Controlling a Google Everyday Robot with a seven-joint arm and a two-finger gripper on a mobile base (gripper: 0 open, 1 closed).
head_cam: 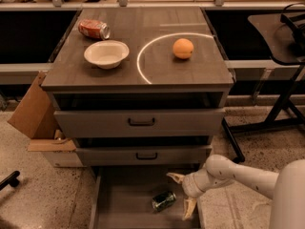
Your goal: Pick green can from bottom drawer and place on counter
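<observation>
Next, my gripper closes around the green can's end (170, 197) that is closest to its spread fingers, in the open bottom drawer.
The green can (164, 200) lies on its side on the floor of the open bottom drawer (119, 209), right of the middle. My gripper (182, 192) hangs over the drawer's right part, just right of the can, with its two pale fingers spread wide, one (175, 177) up and back, one (189, 208) down and front. It holds nothing. The counter (143, 70) with its white curved line lies above.
On the counter stand a white bowl (106, 54), a red-orange can (94, 29) on its side and an orange (183, 48). Two black-handled drawers (141, 122) jut out above the bottom drawer. A cardboard box (33, 111) stands at left, a black stand (281, 99) at right.
</observation>
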